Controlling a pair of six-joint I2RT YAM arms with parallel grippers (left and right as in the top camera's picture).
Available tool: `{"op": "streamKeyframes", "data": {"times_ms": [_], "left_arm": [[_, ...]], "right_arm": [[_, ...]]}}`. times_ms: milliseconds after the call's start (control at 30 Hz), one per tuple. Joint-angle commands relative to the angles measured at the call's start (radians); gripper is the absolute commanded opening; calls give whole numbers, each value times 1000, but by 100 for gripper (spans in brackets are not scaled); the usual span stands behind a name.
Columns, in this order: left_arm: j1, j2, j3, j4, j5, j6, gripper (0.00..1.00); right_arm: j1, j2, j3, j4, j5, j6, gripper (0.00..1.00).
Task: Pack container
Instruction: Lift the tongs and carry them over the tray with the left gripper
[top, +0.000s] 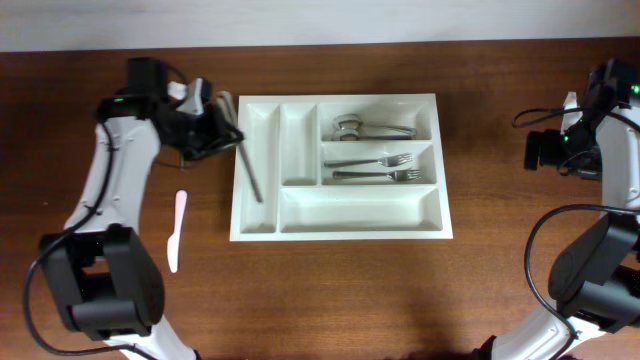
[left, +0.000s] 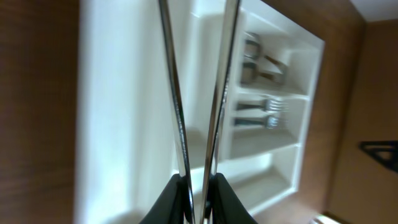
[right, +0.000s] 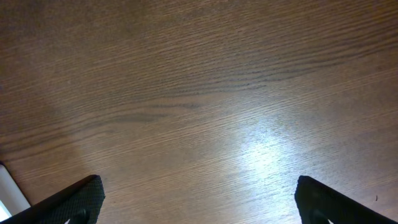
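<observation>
My left gripper is going to let go of the metal tongs in the white tray's long empty compartment (top: 368, 203) (left: 247, 185) below the forks.
The container (top: 360, 210) is a white cutlery tray at the table's middle, with spoons (top: 365, 127) in its upper right slot and forks (top: 385, 167) in the slot below. My left gripper (top: 226, 135) hovers at the tray's upper left corner, shut on a pair of metal tongs (top: 250, 172) that slant down over the leftmost narrow compartment. In the left wrist view the gripper (left: 199, 183) pinches both shiny strips (left: 177, 106) of the tongs side by side above the tray (left: 112, 124). My right gripper (top: 540, 150) stands open at the far right, its gripper (right: 199, 199) above bare wood.
A pink plastic knife (top: 176, 230) lies on the wooden table left of the tray, below the left arm. The spoons (left: 258, 62) and forks (left: 267, 112) show blurred in the left wrist view.
</observation>
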Motion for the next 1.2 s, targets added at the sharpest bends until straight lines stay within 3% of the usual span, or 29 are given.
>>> {"op": "streamKeyframes", "data": {"times_ms": [0,200,400,800,1167], "left_arm": [[-63,3,19,7,51,-223,2],[-166,3,19,80,87,-418,2],[-225,3,19,109,103,-808,2],[-344,3,19,91,151,-1247,2],[-491,3,19,-115,-137,-1484,2]], "right_arm": [[5,-8,-2,2,8,4,99],[5,-8,-2,2,8,4,99],[5,-8,-2,2,8,4,99],[5,-8,-2,2,8,4,99],[5,-8,-2,2,8,4,99]]}}
